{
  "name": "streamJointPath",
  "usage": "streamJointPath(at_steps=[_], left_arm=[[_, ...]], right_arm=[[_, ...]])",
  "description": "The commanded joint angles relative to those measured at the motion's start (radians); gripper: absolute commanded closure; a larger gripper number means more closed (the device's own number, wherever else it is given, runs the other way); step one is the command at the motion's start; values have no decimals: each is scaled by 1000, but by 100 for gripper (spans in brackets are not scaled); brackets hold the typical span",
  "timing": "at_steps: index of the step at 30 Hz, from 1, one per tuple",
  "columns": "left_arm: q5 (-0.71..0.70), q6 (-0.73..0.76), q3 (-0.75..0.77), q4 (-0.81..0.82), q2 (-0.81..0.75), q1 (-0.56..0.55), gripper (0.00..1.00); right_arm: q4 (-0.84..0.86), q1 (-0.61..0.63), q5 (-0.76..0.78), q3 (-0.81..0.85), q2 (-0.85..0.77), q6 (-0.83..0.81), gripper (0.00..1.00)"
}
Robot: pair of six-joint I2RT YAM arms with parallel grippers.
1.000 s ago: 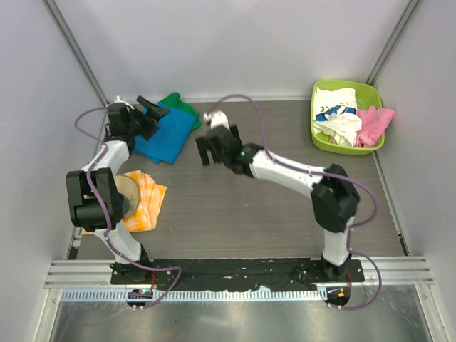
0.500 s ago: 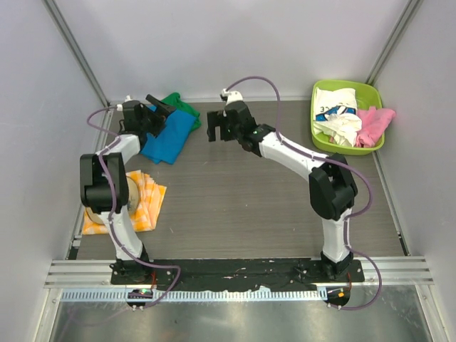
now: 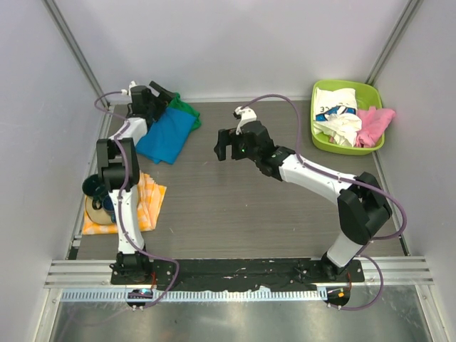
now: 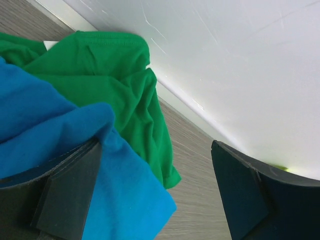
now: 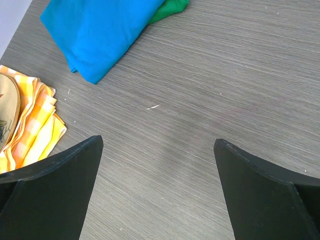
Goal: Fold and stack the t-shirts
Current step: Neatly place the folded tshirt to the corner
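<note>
The robot's left gripper needs to next grasp the bright blue t-shirt by its far left corner, away from the checked cloth.
A folded bright blue t-shirt (image 3: 167,135) lies at the back left on top of a green t-shirt (image 3: 187,112). My left gripper (image 3: 159,95) is open at their far edge; in the left wrist view its left finger (image 4: 65,195) rests against the blue t-shirt (image 4: 45,130), beside the green one (image 4: 120,75). My right gripper (image 3: 226,146) is open and empty above bare table, right of the stack; its view shows the blue t-shirt (image 5: 105,30) and a green corner (image 5: 172,6). A white printed t-shirt (image 3: 336,110) and a pink one (image 3: 374,125) lie crumpled in the basket.
A lime green basket (image 3: 370,89) stands at the back right. A small orange-yellow checked cloth (image 3: 146,203) with a tan round object (image 3: 96,211) on it lies at the left edge; the cloth also shows in the right wrist view (image 5: 35,125). White walls close in on three sides.
My left gripper has reached further back along the shirts' far edge. My right gripper swung toward the back, then pulled away to the right and nearer, over bare table.
</note>
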Motion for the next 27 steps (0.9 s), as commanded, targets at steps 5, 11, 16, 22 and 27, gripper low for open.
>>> streamJointPath(at_steps=[5,11,16,22,27], left_arm=[[-27,153,105,-172,84,-113,5],[12,207,127,-220,151,-156,6],[67,218,43,-176,144,-192,7],[119,205,-129,-21,73,-274,8],[211,211,-120,-3,50,-324,8]], right_arm=[[47,4,-9,-44,-64,23,0],[53,2,-6,-117,-139,32,0],[47,4,-15,-148,-184,38,0],[31,5,-17,-163,-207,40,0],[30,5,-6,-186,-231,43,0]])
